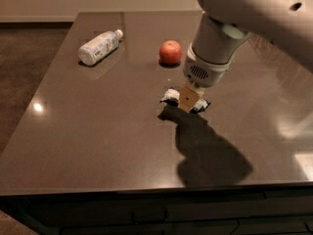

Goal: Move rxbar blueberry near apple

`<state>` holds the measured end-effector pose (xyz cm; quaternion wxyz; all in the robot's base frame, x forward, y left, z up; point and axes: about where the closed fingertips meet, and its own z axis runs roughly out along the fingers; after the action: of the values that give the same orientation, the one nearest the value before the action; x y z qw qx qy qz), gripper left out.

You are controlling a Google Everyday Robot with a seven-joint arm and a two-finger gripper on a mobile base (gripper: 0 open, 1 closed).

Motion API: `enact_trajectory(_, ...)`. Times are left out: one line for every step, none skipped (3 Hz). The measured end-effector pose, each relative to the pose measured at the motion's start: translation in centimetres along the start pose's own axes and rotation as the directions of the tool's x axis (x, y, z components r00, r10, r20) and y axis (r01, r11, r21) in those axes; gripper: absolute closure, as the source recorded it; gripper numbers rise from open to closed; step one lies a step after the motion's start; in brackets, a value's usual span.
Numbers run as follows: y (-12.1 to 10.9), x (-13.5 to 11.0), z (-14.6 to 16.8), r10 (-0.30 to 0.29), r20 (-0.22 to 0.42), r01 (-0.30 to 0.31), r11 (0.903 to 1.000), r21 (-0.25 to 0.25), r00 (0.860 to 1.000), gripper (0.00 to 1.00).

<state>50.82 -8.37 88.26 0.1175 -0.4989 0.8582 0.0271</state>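
The robot's gripper should release the rxbar blueberry on the dark table (185, 75), close in front of the apple.
The rxbar blueberry (170, 96) is a small dark blue and white wrapper. It sticks out on both sides of my gripper (189, 103), which is shut on it. The bar hangs just above the dark table (98, 131), with its shadow on the tabletop below it. The apple (170, 52), round and red-orange, sits on the table behind the bar, a short way farther back and slightly left. My white arm comes down from the upper right and hides the middle of the bar.
A white plastic bottle (99, 47) lies on its side at the back left of the table. The table's front edge runs along the bottom, its left edge meets dark floor, and a pale wall stands behind.
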Motion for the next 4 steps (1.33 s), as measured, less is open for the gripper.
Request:
enact_trajectory(-1.4,0.0,-0.1,0.080,0.019,-0.081,0.9966,0.013,0.997,1.00)
enact_trajectory(-4.1,-0.5,-0.1,0.170,0.053,-0.172,0.9849,0.020,0.984,1.00)
enact_trajectory(-6.9,-1.3,0.3,0.233,0.082,-0.236,0.9714,0.025,0.969,1.00)
enact_trajectory(-9.1,-2.4,1.1,0.262,0.095,-0.265,0.9639,0.024,0.960,1.00)
